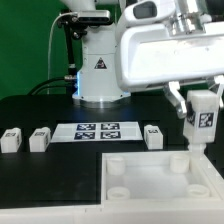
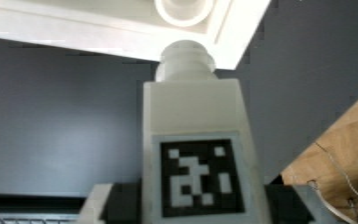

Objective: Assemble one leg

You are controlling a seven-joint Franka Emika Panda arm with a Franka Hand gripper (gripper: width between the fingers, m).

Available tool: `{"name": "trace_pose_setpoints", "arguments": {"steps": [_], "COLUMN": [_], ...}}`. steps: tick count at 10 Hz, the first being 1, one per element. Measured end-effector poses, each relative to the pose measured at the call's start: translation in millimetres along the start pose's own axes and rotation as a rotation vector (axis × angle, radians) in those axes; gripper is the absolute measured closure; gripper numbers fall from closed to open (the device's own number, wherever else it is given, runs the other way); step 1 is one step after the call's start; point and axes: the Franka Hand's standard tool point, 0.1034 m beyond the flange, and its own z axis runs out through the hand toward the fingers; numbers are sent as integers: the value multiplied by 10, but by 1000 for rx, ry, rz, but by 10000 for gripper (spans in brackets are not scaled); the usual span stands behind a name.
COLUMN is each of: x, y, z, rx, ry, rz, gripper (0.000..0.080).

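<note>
The leg, now held upright just above the panel, will be released by my gripper once it is in the white panel's front corner socket [image 1: 200, 189], the one farthest from the base of my arm.
My gripper [image 1: 200, 112] is shut on a leg [image 1: 201, 118], a small white block with a black-and-white marker tag on its face. It holds the leg upright, just above the near right corner socket [image 1: 181, 161] of the large white square panel [image 1: 150, 180]. In the wrist view the held leg [image 2: 195, 140] fills the middle, its round tip pointing toward the panel [image 2: 140, 25] and a round socket [image 2: 183, 10]. Three more legs stand on the table: two at the exterior view's left [image 1: 11, 138] [image 1: 39, 138] and one [image 1: 153, 136] beside the marker board.
The marker board [image 1: 100, 131] lies flat on the black table behind the panel. The arm's white base [image 1: 98, 70] stands behind it. The panel shows other round sockets [image 1: 119, 167] [image 1: 119, 189] along its left side.
</note>
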Motion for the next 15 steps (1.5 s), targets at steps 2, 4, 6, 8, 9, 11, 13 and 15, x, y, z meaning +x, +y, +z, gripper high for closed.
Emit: {"name": "trace_pose_setpoints", "arguments": {"steps": [2,4,6,8,9,11,13,15], "x": [34,-98,-186,-183,-201,-265,-280,-279], "y": [29,-37,-14,3,-1,-6,6,5], "z": [121,280,383,417,430,491,515,515], "rx": [4,14,14,13,14,15,12,9], "ry": [-7,-28,-44,-45,-48,-47,-37,-17], "rz": [5,7,15,16,17,18,18,18], "gripper": [508,508,508,508,508,508,508,508]}}
